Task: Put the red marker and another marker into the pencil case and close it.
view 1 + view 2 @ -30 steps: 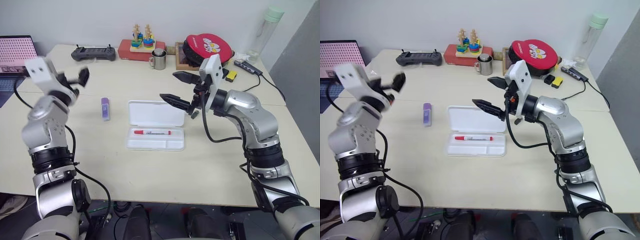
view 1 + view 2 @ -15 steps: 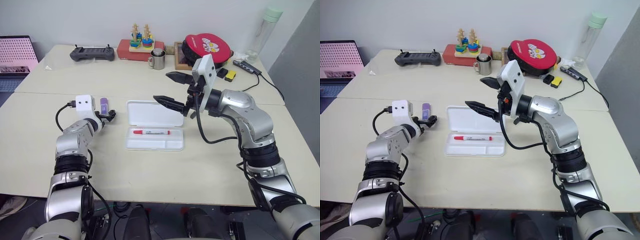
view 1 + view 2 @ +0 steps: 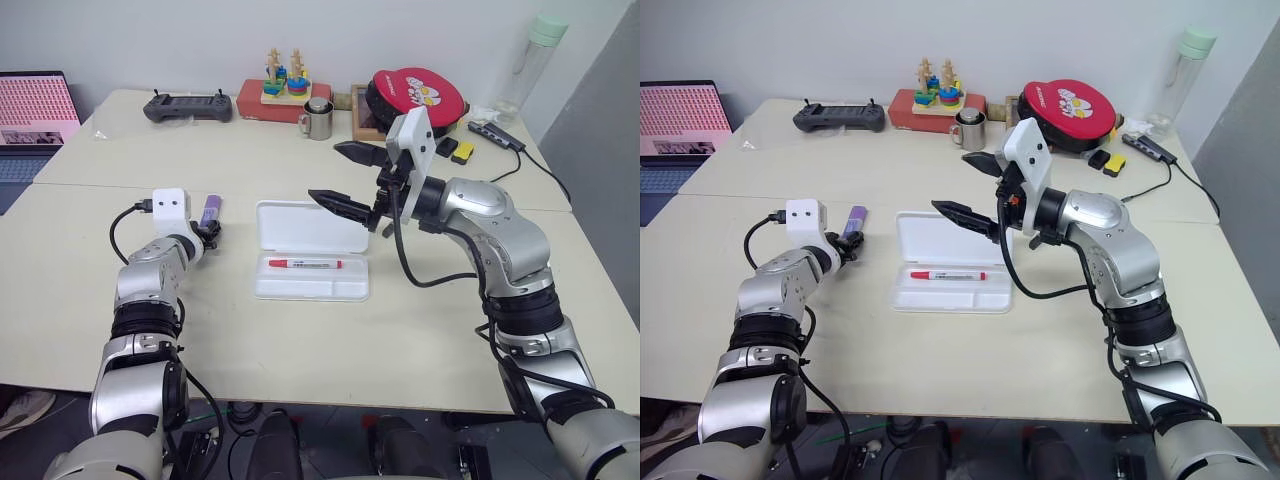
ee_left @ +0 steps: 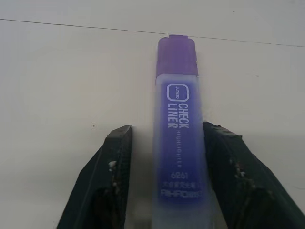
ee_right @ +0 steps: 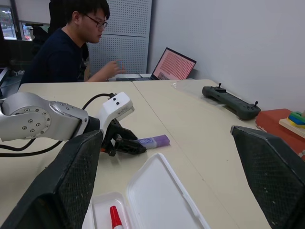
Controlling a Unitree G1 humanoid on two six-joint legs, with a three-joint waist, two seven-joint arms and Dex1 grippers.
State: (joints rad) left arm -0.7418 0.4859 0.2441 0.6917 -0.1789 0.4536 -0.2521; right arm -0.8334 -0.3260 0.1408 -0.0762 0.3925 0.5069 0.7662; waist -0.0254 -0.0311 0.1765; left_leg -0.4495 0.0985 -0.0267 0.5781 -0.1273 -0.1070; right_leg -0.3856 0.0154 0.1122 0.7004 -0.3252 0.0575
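The robot's right gripper should next close on the small dark object (image 3: 388, 229) lying on the table beside the pencil case's lid.
The pencil case (image 3: 310, 228) lies open in the middle of the table, lid half toward the back. The red marker (image 3: 304, 265) rests in its front half. The purple marker (image 3: 212, 207) lies on the table left of the case. My left gripper (image 3: 210, 230) is low at the purple marker's near end, with the marker (image 4: 178, 124) between its fingers. One finger (image 4: 224, 157) is against the barrel and a narrow gap shows beside the other, so it is still open. My right gripper (image 3: 325, 172) hovers wide open above the case's lid, holding nothing.
Along the back edge stand a black controller (image 3: 186, 105), a red box with stacking toys (image 3: 280, 88), a metal mug (image 3: 317, 118), a round red case (image 3: 415, 95) and a bottle (image 3: 535, 60). A laptop (image 3: 35, 110) is far left. A person (image 5: 71, 43) sits beyond it.
My left arm dropped from a raised pose to the table, and its fingers closed in around the purple marker, which has tilted slightly. The right arm held still.
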